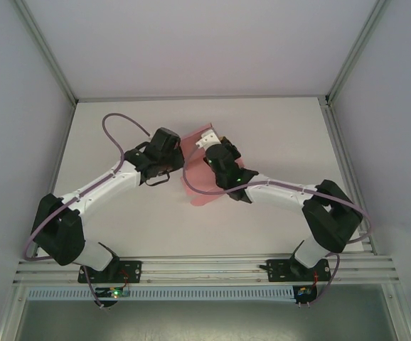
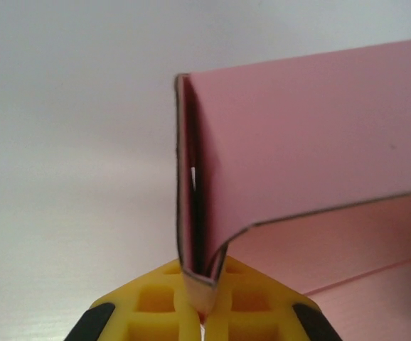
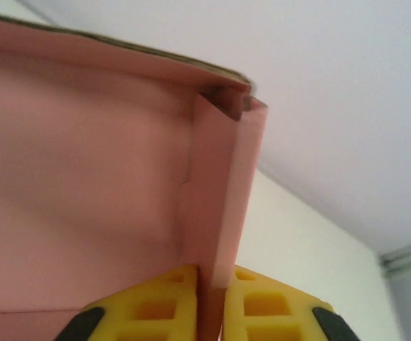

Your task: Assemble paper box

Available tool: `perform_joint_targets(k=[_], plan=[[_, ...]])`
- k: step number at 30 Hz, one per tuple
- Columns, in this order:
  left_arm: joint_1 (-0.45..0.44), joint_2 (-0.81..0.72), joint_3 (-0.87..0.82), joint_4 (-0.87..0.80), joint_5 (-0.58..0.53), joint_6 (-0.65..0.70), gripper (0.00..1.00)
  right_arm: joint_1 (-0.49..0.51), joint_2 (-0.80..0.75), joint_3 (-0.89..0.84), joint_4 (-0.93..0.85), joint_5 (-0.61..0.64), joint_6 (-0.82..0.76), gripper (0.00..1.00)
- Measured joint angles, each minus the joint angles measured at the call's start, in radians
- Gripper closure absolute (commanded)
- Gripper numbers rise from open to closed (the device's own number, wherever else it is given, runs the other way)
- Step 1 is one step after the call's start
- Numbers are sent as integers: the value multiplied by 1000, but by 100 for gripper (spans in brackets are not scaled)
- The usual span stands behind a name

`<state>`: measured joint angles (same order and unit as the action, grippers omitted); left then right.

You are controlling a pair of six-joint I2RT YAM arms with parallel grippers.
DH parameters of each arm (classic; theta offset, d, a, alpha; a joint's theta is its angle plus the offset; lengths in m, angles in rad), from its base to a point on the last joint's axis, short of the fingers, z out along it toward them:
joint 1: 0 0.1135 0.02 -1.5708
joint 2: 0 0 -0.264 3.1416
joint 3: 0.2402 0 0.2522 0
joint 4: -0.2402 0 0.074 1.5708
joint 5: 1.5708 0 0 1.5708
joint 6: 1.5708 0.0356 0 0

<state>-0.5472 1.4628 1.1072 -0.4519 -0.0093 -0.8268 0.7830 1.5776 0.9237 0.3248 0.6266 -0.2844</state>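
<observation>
The robot's right gripper is holding the paper box's side too far from the box's folded corner, so it should open, back off and pinch close beside that corner (image 3: 245, 108).
The pink paper box (image 1: 200, 186) lies partly folded at the middle of the table, its walls raised between the two arms. My left gripper (image 1: 168, 150) is shut on a doubled-over wall of the paper box (image 2: 298, 149); the folded card is pinched between the yellow fingers (image 2: 163, 305) of the left gripper (image 2: 204, 312). My right gripper (image 1: 218, 153) is shut on another upright folded wall of the paper box (image 3: 84, 192), held between its yellow fingers (image 3: 262, 305), with the right gripper (image 3: 211, 309) at the bottom of that view. A corner tab shows near the top of that wall.
The white table (image 1: 276, 135) stretches round the box, bounded by grey enclosure walls and aluminium posts (image 1: 45, 53). A metal rail (image 1: 205, 266) with both arm bases runs along the near edge. Purple cables (image 1: 116, 135) loop above each arm.
</observation>
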Motion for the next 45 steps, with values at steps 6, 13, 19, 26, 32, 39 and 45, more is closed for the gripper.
perform_joint_targets(k=[6, 13, 19, 26, 32, 39, 45], plan=[[8, -20, -15, -19, 0, 15, 100, -111, -73, -50, -20, -433, 71, 56], [11, -38, -15, -20, -19, 64, 100, -129, -236, -95, -50, -623, 98, 33], [11, -39, -15, -20, -18, 103, 100, -181, -340, -82, -111, -714, 99, 31], [11, -54, -19, -20, -17, 128, 100, -238, -297, 10, -306, -867, 99, 32], [10, -57, -19, -20, 2, 147, 100, -240, -208, 56, -343, -908, 107, 45], [8, -58, -19, -28, 0, 150, 100, -244, -112, 135, -367, -866, 130, 67], [-15, -58, -18, -28, 2, 143, 100, -198, -27, 184, -380, -592, 136, 90]])
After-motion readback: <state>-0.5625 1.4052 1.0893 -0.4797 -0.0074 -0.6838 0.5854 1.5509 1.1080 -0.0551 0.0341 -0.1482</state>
